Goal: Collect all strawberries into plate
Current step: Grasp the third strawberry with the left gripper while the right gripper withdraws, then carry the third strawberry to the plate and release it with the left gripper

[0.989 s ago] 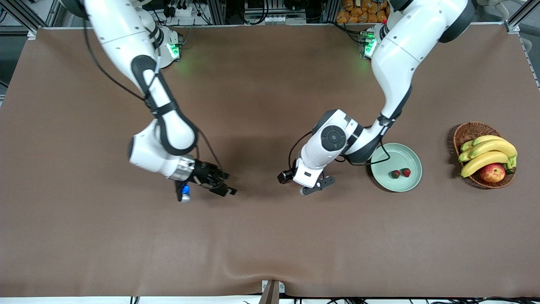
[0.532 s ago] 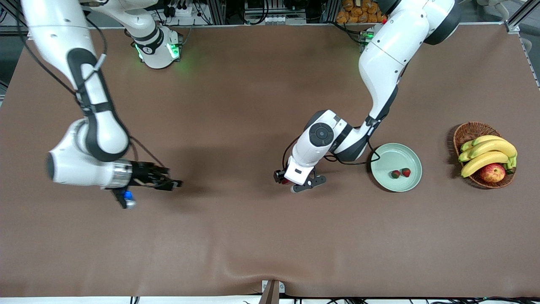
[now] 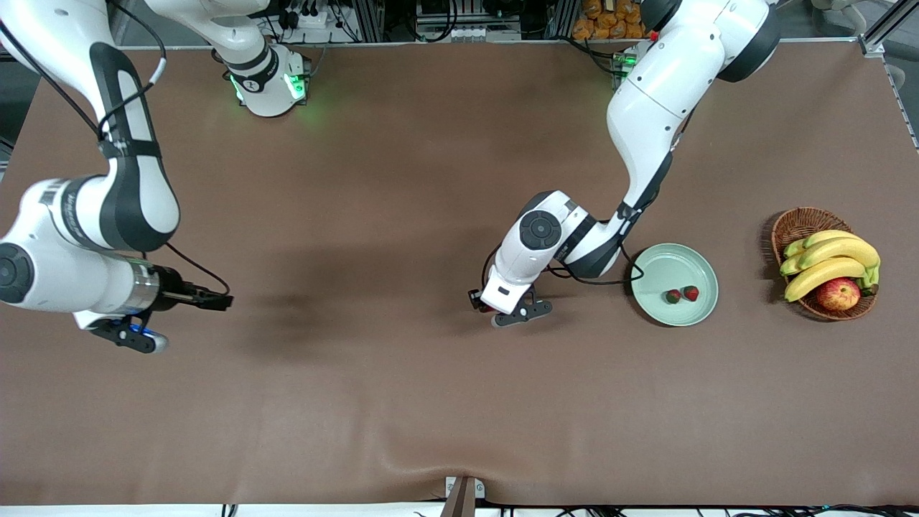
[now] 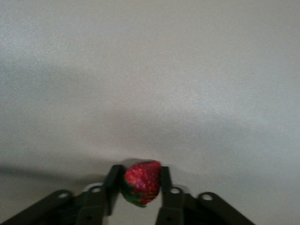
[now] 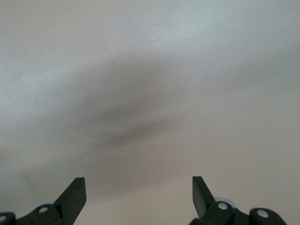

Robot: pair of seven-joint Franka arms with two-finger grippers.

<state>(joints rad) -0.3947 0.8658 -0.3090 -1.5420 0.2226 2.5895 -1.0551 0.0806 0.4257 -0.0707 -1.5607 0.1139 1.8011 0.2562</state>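
Note:
My strawberry in the left gripper, now low at the brown table's middle, will be released near the mint-green plate's empty rim, toward the arm's base (image 3: 657, 259).
My left gripper (image 3: 494, 313) is low at the brown table's middle, shut on a small red strawberry (image 4: 143, 180) with a green cap; its two dark fingers (image 4: 114, 180) press the berry's sides. From the front only a sliver of that red berry (image 3: 486, 309) shows under the hand. The pale mint-green plate (image 3: 668, 264) lies toward the left arm's end of the table, with two strawberries (image 3: 673, 296) (image 3: 691, 292) in it. My right gripper (image 3: 219, 301) (image 5: 137, 183) hangs open and holds nothing, over bare table toward the right arm's end.
A brown wicker basket (image 3: 797, 222) with bananas (image 3: 833, 258) and a red-yellow apple (image 3: 838, 293) stands next to the plate, closer to the left arm's end of the table. A cable (image 3: 610, 281) loops from the left arm's wrist to the plate's rim.
The left gripper has closed onto the strawberry and shifted slightly toward the right arm's end. The right arm has swung away toward its own end of the table, still open.

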